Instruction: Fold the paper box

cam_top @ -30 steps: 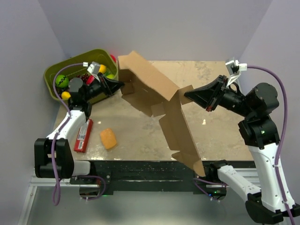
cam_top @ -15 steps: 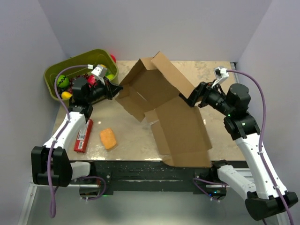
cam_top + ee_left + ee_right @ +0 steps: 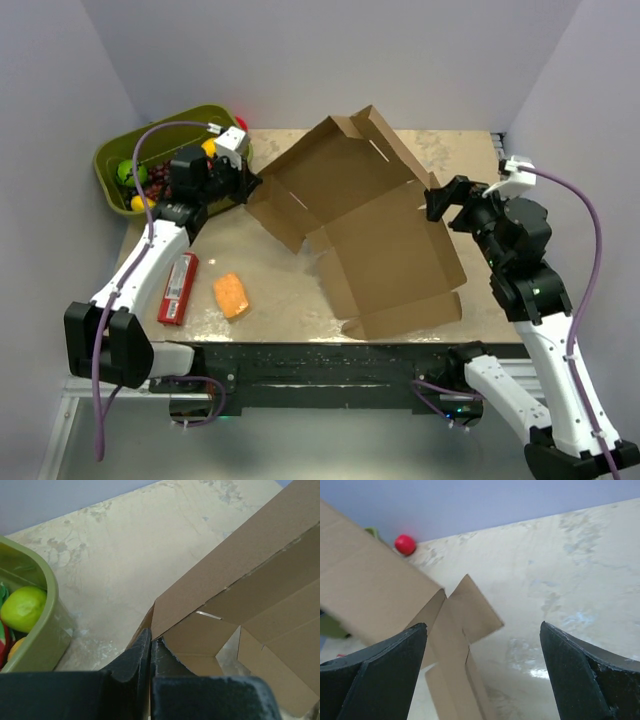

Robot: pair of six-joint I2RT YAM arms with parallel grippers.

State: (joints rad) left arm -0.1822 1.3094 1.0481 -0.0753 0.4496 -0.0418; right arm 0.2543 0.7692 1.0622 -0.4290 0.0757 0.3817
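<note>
Next, I close my right gripper on the free top corner (image 3: 335, 119) (image 3: 442, 589) of the paper box's raised back panel, across from the corner that my left gripper holds.
The paper box (image 3: 385, 240) is a brown die-cut cardboard sheet lying mostly opened out across the middle of the table, its back panel raised toward the far side. My left gripper (image 3: 254, 184) is shut on the box's left corner flap. In the left wrist view, the left gripper (image 3: 150, 639) has both dark fingers pressed together on the flap edge of the paper box (image 3: 260, 555). My right gripper (image 3: 437, 203) hangs just off the box's right edge, wide open and empty. In the right wrist view, the right gripper (image 3: 482, 630) has the paper box (image 3: 365, 590) ahead and below.
An olive-green bin (image 3: 112, 160) of toy fruit stands at the far left corner, right behind the left gripper. A small orange block (image 3: 231, 295) and a red packet (image 3: 178, 288) lie near the front left. A red ball (image 3: 405, 544) sits by the back wall.
The right gripper opened, let go of the box and pulled back to the right. The box dropped from upright to lying opened out. The left gripper stayed shut on its flap.
</note>
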